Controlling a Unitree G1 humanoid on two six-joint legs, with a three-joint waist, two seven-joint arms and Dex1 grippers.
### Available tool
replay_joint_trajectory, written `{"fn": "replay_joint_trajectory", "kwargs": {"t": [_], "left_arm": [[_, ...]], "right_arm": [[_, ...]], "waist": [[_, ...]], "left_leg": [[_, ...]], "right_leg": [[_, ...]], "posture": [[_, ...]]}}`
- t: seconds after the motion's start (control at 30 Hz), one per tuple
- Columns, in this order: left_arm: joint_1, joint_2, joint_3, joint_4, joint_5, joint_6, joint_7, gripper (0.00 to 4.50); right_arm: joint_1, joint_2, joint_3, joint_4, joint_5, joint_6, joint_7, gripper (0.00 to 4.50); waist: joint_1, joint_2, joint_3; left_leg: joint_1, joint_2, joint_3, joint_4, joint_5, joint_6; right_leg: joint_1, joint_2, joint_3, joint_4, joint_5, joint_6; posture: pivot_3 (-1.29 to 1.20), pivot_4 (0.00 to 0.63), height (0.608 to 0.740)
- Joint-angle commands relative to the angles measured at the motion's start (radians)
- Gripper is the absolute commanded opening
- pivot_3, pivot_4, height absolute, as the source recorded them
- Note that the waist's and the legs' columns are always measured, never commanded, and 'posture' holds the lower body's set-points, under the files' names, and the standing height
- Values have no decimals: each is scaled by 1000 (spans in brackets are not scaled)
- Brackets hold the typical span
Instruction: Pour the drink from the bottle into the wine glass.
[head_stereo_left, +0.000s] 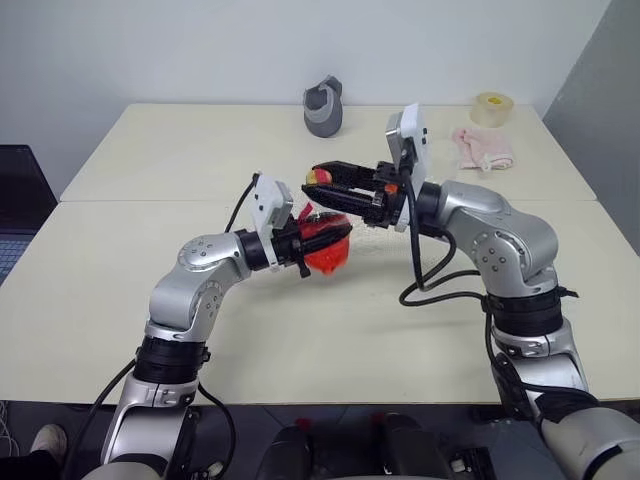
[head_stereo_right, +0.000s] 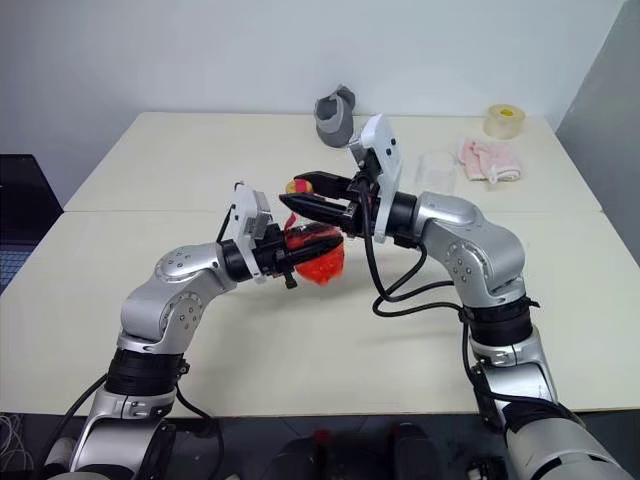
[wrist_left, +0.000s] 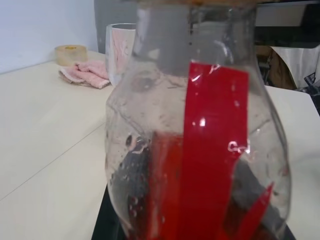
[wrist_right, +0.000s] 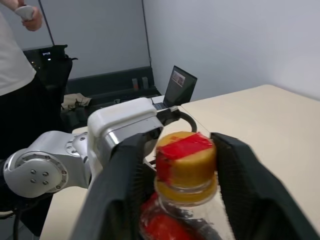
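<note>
I should use my right gripper to set the yellowish cap down and let it go on the bare table (head_stereo_left: 434, 269) just in front of the wine glass.
My left gripper (head_stereo_left: 325, 238) is shut on the body of the small clear bottle (head_stereo_left: 328, 245) and holds it roughly upright above the table's middle. The red drink (head_stereo_right: 320, 268) sits in the bottle's lower part, and a red label (wrist_left: 215, 150) runs down its side. My right gripper (wrist_right: 185, 145) reaches in from the right, its two black fingers (wrist_right: 125, 180) pressed against either side of the yellowish cap (head_stereo_left: 318, 178). The wine glass (head_stereo_right: 435, 168) stands faintly visible behind my right wrist, next to the pink cloth, and the same wine glass (wrist_left: 121, 50) appears in the left wrist view.
A grey jug-like object (head_stereo_left: 323, 105) stands at the table's far edge. A tape roll (head_stereo_left: 492, 108) and a pink cloth (head_stereo_left: 483, 148) lie at the far right. A laptop (wrist_right: 180, 85) sits off the table's left. A person (wrist_right: 15, 55) stands beyond it.
</note>
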Motion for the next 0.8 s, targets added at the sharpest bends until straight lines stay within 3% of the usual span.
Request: {"fn": "replay_joint_trajectory", "kwargs": {"t": [0.03,0.27,0.4,0.8], "left_arm": [[-12,-7,15,-44,-14,-19,9,986],[14,-5,12,-72,-20,-14,4,986],[35,5,16,-96,-27,-4,-1,986],[50,20,19,-118,-38,8,-1,986]], "right_arm": [[-26,-1,6,-17,11,-15,22,1218],[-44,-18,1,-18,29,22,50,1218],[-52,-103,88,-6,-105,-164,173,1218],[-127,-21,-164,19,237,342,-64,1218]], "waist": [[0,0,0],[0,0,0],[0,0,0],[2,0,0]], "left_leg": [[0,0,0,0,0,0],[0,0,0,0,0,0],[0,0,0,0,0,0],[0,1,-1,0,0,0]], "right_leg": [[0,0,0,0,0,0],[0,0,0,0,0,0],[0,0,0,0,0,0],[0,-1,0,0,0,0]], "posture": [[0,150,740],[0,150,740],[0,150,740],[0,150,740]]}}
